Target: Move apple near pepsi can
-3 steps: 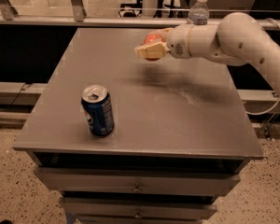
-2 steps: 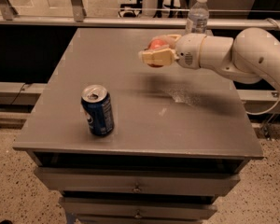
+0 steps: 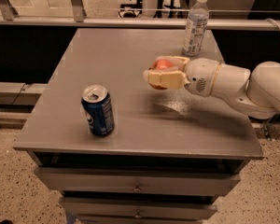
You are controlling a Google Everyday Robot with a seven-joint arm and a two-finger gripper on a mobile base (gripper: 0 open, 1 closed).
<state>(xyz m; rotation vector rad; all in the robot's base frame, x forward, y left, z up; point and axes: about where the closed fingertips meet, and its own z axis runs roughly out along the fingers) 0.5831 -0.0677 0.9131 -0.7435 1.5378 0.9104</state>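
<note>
Next, I release the apple, now held above the top's middle, on the grey cabinet top close beside the pepsi can (image 3: 138, 98), a little toward the back.
The pepsi can (image 3: 98, 110) stands upright near the front left of the grey cabinet top (image 3: 121, 59). It is dark blue with a silver top and pull tab. My gripper (image 3: 161, 73) reaches in from the right and is shut on the apple (image 3: 162, 65), red-orange, mostly hidden between the cream fingers (image 3: 165, 80). The apple is held above the middle of the top, to the right of the can and a little behind it, apart from it.
A clear plastic water bottle (image 3: 196, 25) with a white cap stands at the back right of the top. My white arm (image 3: 242, 87) stretches over the right side. Drawers (image 3: 137, 183) are below the front edge. A rail runs behind the cabinet.
My gripper has carried the apple toward the front of the top, away from the bottle and closer to the can. The can and bottle have not moved.
</note>
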